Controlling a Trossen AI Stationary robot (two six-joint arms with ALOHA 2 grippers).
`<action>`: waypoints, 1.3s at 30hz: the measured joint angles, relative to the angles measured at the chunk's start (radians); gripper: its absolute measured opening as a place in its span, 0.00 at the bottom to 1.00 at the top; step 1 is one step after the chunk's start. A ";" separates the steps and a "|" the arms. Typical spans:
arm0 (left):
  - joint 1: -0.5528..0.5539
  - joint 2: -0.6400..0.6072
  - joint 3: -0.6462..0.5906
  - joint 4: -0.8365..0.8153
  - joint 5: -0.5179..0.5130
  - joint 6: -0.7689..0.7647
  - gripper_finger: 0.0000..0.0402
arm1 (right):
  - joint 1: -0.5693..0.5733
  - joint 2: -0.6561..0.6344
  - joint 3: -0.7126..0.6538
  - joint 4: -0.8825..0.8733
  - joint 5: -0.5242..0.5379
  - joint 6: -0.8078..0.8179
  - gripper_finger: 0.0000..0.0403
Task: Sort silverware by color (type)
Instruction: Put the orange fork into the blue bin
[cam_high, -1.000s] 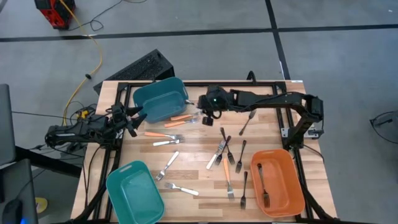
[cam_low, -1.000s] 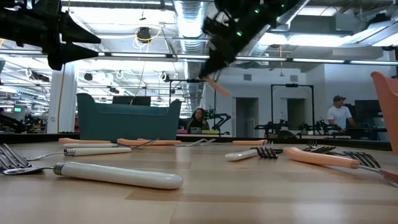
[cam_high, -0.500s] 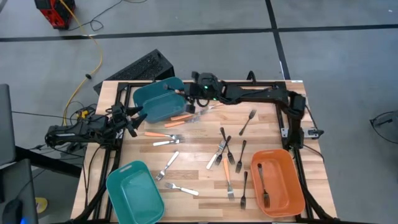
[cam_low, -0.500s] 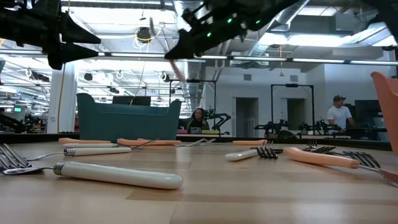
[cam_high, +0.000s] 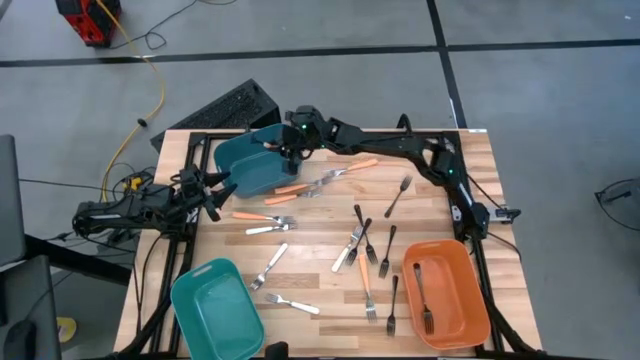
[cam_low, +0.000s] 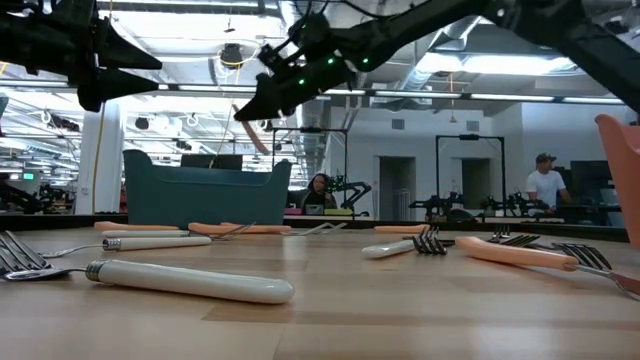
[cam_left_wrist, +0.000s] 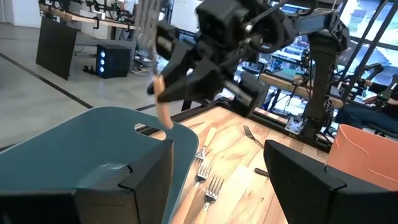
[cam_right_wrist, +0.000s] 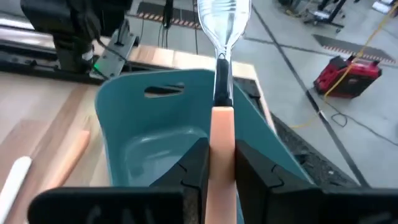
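My right gripper is going to let go of the orange-handled fork, now held over that bin, from well above the bottom of the far teal bin (cam_high: 262, 174) (cam_right_wrist: 164, 155).
My right gripper (cam_high: 290, 143) hangs over the far teal bin (cam_high: 258, 162), shut on an orange-handled fork (cam_right_wrist: 222, 74). The low view shows this gripper (cam_low: 262, 105) above the bin (cam_low: 205, 195). My left gripper (cam_high: 212, 192) waits open at the table's left edge, beside that bin, with nothing between its fingers (cam_left_wrist: 124, 180). More silverware lies flat on the table: orange-handled forks (cam_high: 290, 188), black forks (cam_high: 362, 232) and white forks (cam_high: 268, 266). My right gripper pinches the fork's orange handle (cam_right_wrist: 222, 146) between its two fingers (cam_right_wrist: 193, 165), a little below the metal neck. The fingers reach in from the table's right, slanting slightly down, and lie across the fork. The fork is lifted clear, nearly upright, tines (cam_left_wrist: 146, 18) up, handle end (cam_left_wrist: 163, 112) above the bin.
A second teal bin (cam_high: 215, 305) stands at the near left. An orange bin (cam_high: 447, 292) at the near right holds a black fork (cam_high: 422, 295). Loose forks are scattered over the table's middle. People stand in the room beyond the table.
My right gripper has carried the orange-handled fork along the far side toward the table's left edge, from beside the far teal bin to above it. It stays shut on the fork, which remains lifted clear.
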 joint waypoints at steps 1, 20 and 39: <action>0.000 0.000 0.000 0.000 0.000 0.000 0.58 | -0.003 0.014 0.012 -0.025 -0.006 0.000 0.20; 0.000 0.000 0.000 -0.006 -0.001 0.000 0.58 | -0.034 0.068 0.061 -0.094 -0.093 0.026 0.20; 0.000 0.000 0.000 -0.006 -0.001 -0.002 0.58 | -0.042 0.130 0.067 -0.142 -0.045 0.170 0.20</action>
